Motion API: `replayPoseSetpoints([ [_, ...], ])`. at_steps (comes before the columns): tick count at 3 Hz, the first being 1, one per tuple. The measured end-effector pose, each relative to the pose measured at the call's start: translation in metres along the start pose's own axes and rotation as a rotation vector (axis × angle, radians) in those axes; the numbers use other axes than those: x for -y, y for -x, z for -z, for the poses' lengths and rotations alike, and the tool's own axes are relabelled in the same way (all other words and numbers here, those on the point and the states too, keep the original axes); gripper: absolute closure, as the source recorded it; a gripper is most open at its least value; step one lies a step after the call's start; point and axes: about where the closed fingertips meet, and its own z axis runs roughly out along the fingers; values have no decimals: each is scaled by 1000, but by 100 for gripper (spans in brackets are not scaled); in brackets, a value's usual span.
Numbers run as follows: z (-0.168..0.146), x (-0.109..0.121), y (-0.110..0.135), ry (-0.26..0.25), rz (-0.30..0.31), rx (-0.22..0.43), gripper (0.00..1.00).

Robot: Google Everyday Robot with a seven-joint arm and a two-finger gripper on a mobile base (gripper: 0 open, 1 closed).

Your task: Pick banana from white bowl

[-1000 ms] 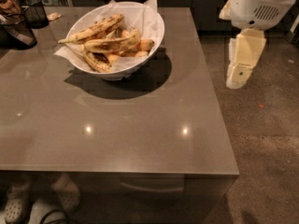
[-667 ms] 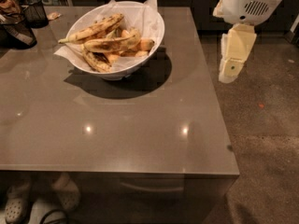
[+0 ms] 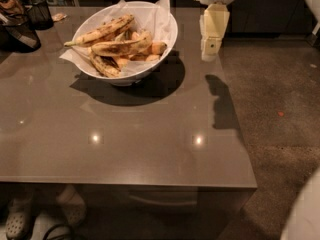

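Observation:
The robot's gripper should close on the end of the long banana (image 3: 136, 46) that lies across the middle of the white bowl, next to the short orange-yellow banana.
The white bowl (image 3: 126, 77), lined with crumpled white paper, stands at the back of the grey table (image 3: 150, 154). It holds several long brown-spotted bananas (image 3: 120, 46). The short orange-yellow banana (image 3: 157, 47) lies at the bowl's right side, partly under the long ones. My gripper (image 3: 211, 54) hangs from a white wrist above the table's right edge. It is to the right of the bowl, apart from it and above rim height. Its shadow falls on the table below it.
A black mesh cup (image 3: 39, 12) and a dark object (image 3: 19, 33) stand at the table's back left. Grey carpet (image 3: 280, 109) lies right of the table. Shoes (image 3: 17, 219) show under the front edge.
My gripper has moved left, from over the floor to over the table's right edge, closer to the bowl. The bowl and bananas have not moved.

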Motion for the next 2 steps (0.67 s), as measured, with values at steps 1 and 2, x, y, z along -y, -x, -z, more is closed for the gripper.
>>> replayPoseSetpoints([
  [1,2,12,14,-38,12,26,0],
  [2,0,16,23,-52,27,54,0],
])
